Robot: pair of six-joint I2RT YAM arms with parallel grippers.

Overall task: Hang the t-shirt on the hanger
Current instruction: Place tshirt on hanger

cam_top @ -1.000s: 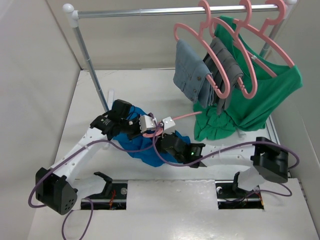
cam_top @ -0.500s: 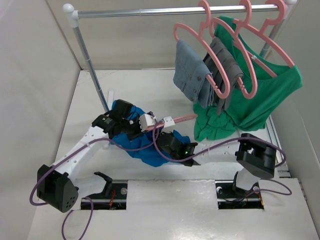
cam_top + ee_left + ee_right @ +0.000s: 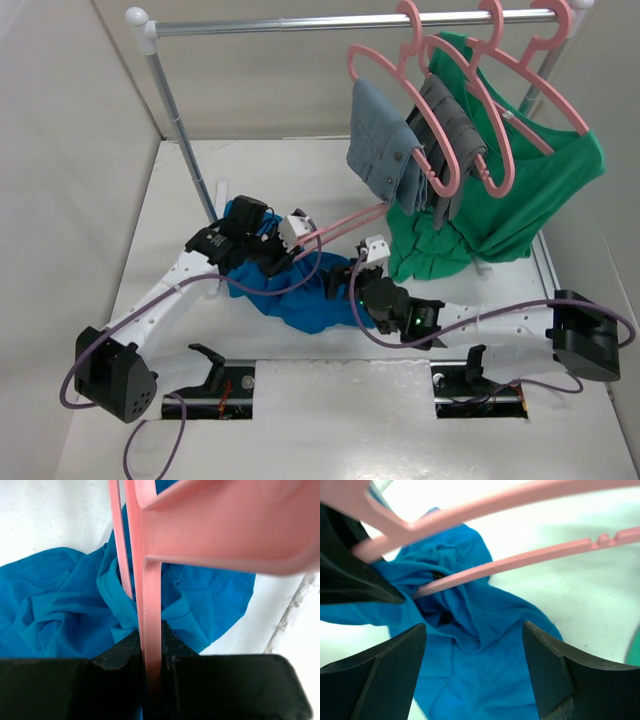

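Observation:
The robot's right gripper needs to close on the edge of the blue t-shirt's opening (image 3: 325,266) (image 3: 479,642), next to the pink hanger's thin arm, to stretch it over the hanger.
The blue t-shirt (image 3: 300,300) lies crumpled on the table between the two arms. My left gripper (image 3: 290,238) is shut on the pink hanger (image 3: 345,220), whose free end points toward the hanging clothes. In the left wrist view the hanger (image 3: 152,600) runs straight up out of the gripper (image 3: 152,647), and the t-shirt (image 3: 55,610) is bunched round its thin arm. My right gripper (image 3: 362,258) stands open just right of the t-shirt. In the right wrist view its gripper (image 3: 475,652) hovers over the t-shirt (image 3: 470,645) with nothing between the fingers, and the hanger (image 3: 520,560) crosses above.
A metal clothes rail (image 3: 340,20) spans the back, its post (image 3: 185,150) close behind my left gripper. Grey garments (image 3: 385,150) and a green shirt (image 3: 520,190) hang from pink hangers at the right, the green hem reaching the table beside my right gripper.
My right gripper has opened wide and drawn back to the right, away from the hanger. The hanger's free end has swung toward the hanging clothes. The left gripper keeps its grip.

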